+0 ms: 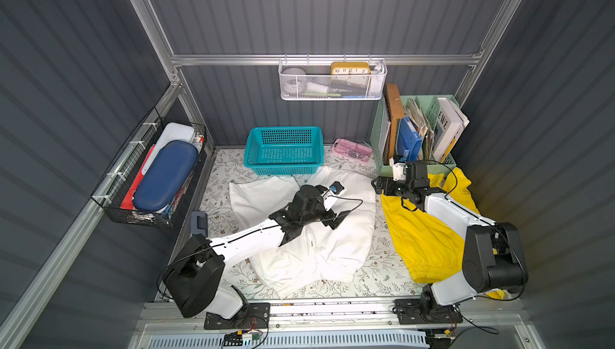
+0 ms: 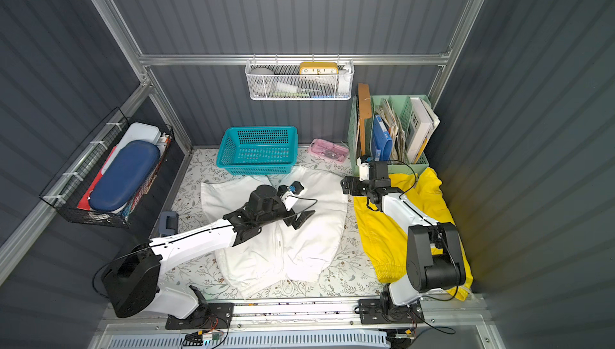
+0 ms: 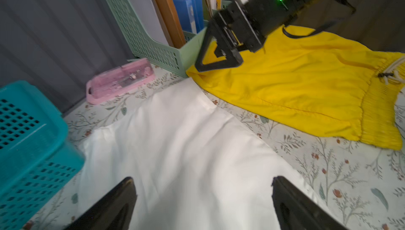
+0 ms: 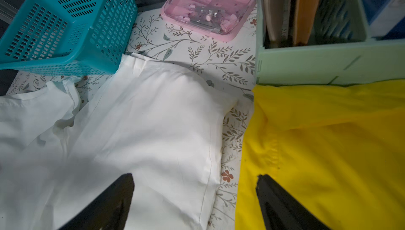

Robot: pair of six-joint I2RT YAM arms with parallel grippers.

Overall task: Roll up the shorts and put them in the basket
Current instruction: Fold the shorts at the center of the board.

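My left gripper is to grip the white shorts' side edge point(image 1: 370, 250) point(image 3: 313, 196) facing the yellow shorts next, a bit closer to the waistband than to the leg end.
The white shorts point(image 1: 336, 241) point(image 2: 309, 241) lie spread on the floral mat, legs toward the back and waistband at the front edge. To their right lie the yellow shorts point(image 1: 422, 241) point(image 2: 382, 241), partly under the right arm, their gathered waistband toward the front. My left gripper point(image 1: 339, 220) point(image 3: 202, 180) hovers open over the white shorts' point(image 3: 186, 147) right leg, with nothing between its fingers. My right gripper point(image 1: 377, 186) point(image 4: 195, 175) is open above the gap between the white shorts point(image 4: 153, 119) and the yellow shorts point(image 4: 328, 141). The whitish drawstring point(image 3: 392, 73) shows in the left wrist view.
A teal basket point(image 1: 284, 149) stands at the back, touching the white shorts' leg ends. A pink case point(image 1: 352, 151) lies beside it. A green file organizer point(image 1: 379, 131) with books fills the back right corner. A wire basket point(image 1: 149, 177) hangs on the left wall.
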